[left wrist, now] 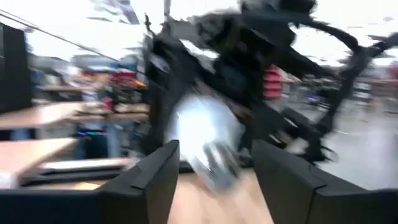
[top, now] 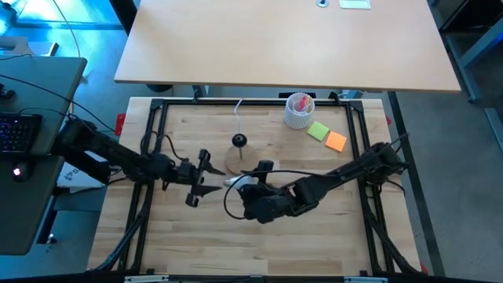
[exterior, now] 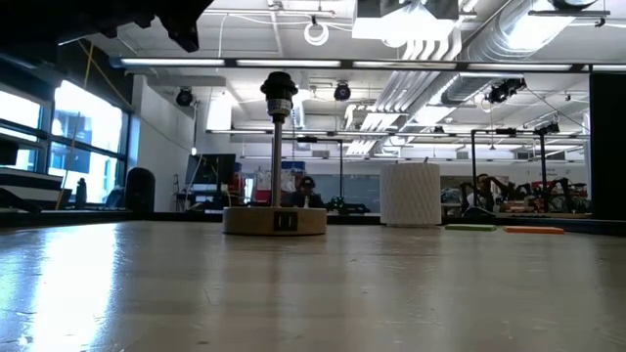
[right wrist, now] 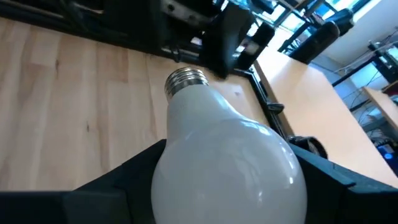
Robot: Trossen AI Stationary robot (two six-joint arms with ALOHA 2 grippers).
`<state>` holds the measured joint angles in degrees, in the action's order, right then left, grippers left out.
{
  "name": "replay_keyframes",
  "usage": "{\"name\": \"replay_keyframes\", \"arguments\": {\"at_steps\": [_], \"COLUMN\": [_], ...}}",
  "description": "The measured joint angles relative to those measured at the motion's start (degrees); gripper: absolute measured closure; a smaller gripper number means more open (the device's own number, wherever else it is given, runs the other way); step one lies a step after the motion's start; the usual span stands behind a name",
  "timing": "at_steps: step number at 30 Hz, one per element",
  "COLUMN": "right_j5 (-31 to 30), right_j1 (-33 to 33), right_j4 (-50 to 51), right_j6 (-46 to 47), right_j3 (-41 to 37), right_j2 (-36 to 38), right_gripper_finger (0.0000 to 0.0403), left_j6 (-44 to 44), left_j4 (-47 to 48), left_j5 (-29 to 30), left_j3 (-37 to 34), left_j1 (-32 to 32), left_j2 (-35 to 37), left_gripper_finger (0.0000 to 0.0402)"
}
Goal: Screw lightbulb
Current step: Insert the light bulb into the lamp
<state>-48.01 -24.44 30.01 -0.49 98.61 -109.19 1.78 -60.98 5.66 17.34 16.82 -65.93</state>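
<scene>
I should take the metal screw base [right wrist: 185,81] with my left gripper and then let go of the globe with my right gripper, because the lightbulb's neck slants across my right gripper's fingers.
The white lightbulb [right wrist: 230,155] is in my right gripper [top: 242,186], near the table's middle, just in front of the round wooden disc stand [top: 238,161] with its black socket [top: 239,141]. The bulb's metal screw base [right wrist: 185,79] points toward the table's left, at my left gripper [top: 198,178]. That gripper is open, and its two fingers [left wrist: 155,180] are still short of the screw base [left wrist: 217,168], without touching it. In the low view the stand [exterior: 274,220] rests on its disc, with the socket [exterior: 279,88] on top of a thin post. My right gripper pinches the wide glass globe [right wrist: 180,168] of the bulb between its two fingers [right wrist: 124,183]. The fingers come level from the table's right. The bulb lies about level along the fingers, screw base pointing away from them, lifted clear of the table.
A white perforated cup [top: 299,110] with pink contents stands at the far right. Green [top: 317,130] and orange [top: 335,141] sticky notes lie beside it. A black frame [top: 153,141] borders the wooden table. A white cable [top: 238,110] runs from the stand toward the far edge.
</scene>
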Motion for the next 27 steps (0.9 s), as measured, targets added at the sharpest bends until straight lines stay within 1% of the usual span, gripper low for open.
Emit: {"name": "replay_keyframes", "arguments": {"at_steps": [2, 5, 15, 19, 24, 27], "right_j5": [-0.97, -1.96, -1.95, -1.95, -1.95, -1.95], "right_j1": [-0.56, -1.55, -2.2, -2.06, -2.1, -2.13], "right_j4": [0.26, -0.01, 0.24, 0.63, 0.63, 0.78], "right_j6": [0.02, 0.0, 0.0, 0.0, 0.0, 0.0], "right_j3": [0.0, 0.01, 0.02, 0.02, 0.02, 0.02], "right_j2": [0.69, 1.47, 1.43, 1.43, 1.4, 1.4], "right_gripper_finger": [0.0139, 0.0139, 0.0139, 0.0139, 0.0139, 0.0139], "left_j6": [-0.06, -0.04, -1.14, -1.16, -1.54, -1.23], "left_j4": [0.31, -0.31, -10.46, -11.63, -11.78, -12.47], "left_j5": [-1.41, -1.5, -1.39, -2.78, -1.92, -2.02], "left_j3": [0.0, 0.0, 0.3, 3.02, 7.58, 8.62], "left_j1": [0.22, 0.61, 0.44, 0.44, 0.44, 0.42], "left_j2": [-0.75, -2.33, -8.95, -12.22, -16.93, -18.17], "left_gripper_finger": [0.0186, 0.0182, 0.0181, 0.0181, 0.0181, 0.0181]}}
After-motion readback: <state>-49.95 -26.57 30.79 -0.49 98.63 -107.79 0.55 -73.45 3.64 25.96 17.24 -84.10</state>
